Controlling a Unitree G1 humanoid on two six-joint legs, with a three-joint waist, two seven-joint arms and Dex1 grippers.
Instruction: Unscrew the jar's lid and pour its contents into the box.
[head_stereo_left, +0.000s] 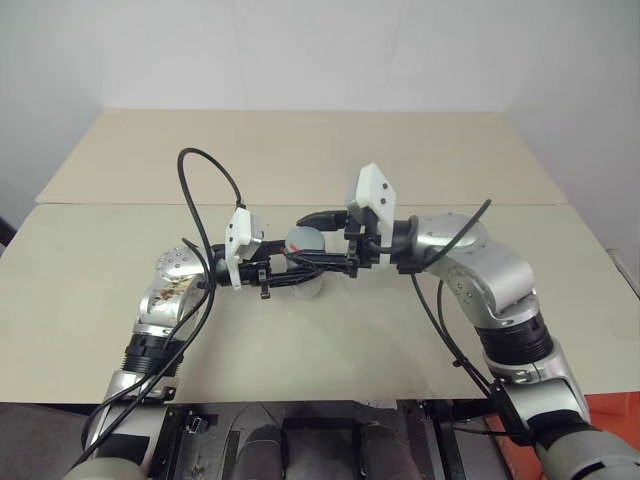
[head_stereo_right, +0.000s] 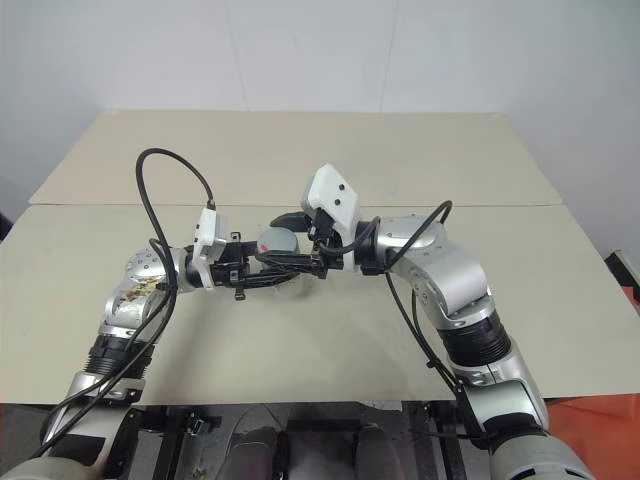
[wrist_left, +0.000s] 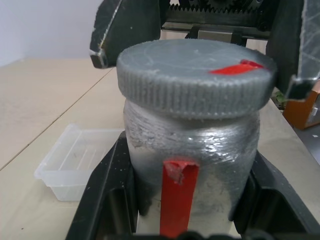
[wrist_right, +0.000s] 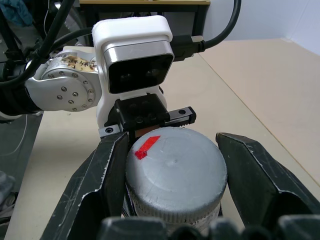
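Note:
The right gripper should set the grey lid on the tan table (head_stereo_left: 428, 263) beside the clear plastic box, away from the jar.
The jar (wrist_left: 192, 145), silvery with a red strip, is held upright above the table, and my left gripper (head_stereo_left: 310, 264) is shut on its body from the left. Its grey ribbed lid (wrist_right: 175, 172), marked with a red patch, sits on top. My right gripper (head_stereo_left: 308, 238) reaches in from the right and is shut on the lid, one black finger (wrist_right: 105, 175) on each side. The clear plastic box (wrist_left: 75, 160) rests on the table just beneath and beside the jar, partly hidden by the grippers (head_stereo_left: 312, 290). The contents are hidden inside the jar.
The tan table (head_stereo_left: 330, 340) meets a second table top (head_stereo_left: 300, 150) along a seam behind the arms. Black cables (head_stereo_left: 205, 170) loop over both arms. An orange object (head_stereo_left: 610, 420) stands beyond the table's right front corner.

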